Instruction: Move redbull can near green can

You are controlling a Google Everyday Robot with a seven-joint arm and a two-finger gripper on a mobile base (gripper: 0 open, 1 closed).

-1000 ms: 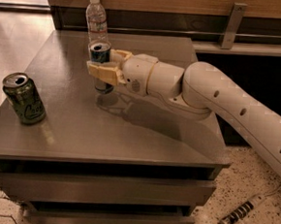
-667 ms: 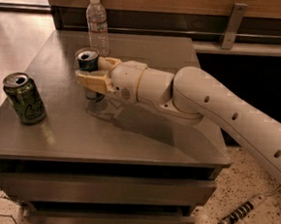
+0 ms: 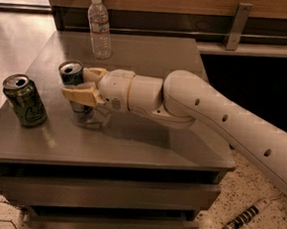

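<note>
Next, I let go of the redbull can on the grey table (image 3: 67, 125) beside the green can, facing the arm.
The redbull can (image 3: 72, 75) is slim, blue and silver, and stands upright left of the table's middle. My gripper (image 3: 80, 85) is shut on it, one tan finger (image 3: 81, 95) in front and the other behind. The white arm reaches in from the right. The green can (image 3: 24, 101) is stout and dark green with pale lettering. It stands upright at the table's left edge, a short gap left of the redbull can.
A clear plastic water bottle (image 3: 100, 28) stands at the back of the grey table (image 3: 146, 146). A wooden wall panel and a metal bracket (image 3: 236, 25) run behind. A power strip (image 3: 247, 215) lies on the floor at the lower right.
My gripper has carried the redbull can leftward and toward the front, closing most of the gap to the green can. The green can and bottle have not moved.
</note>
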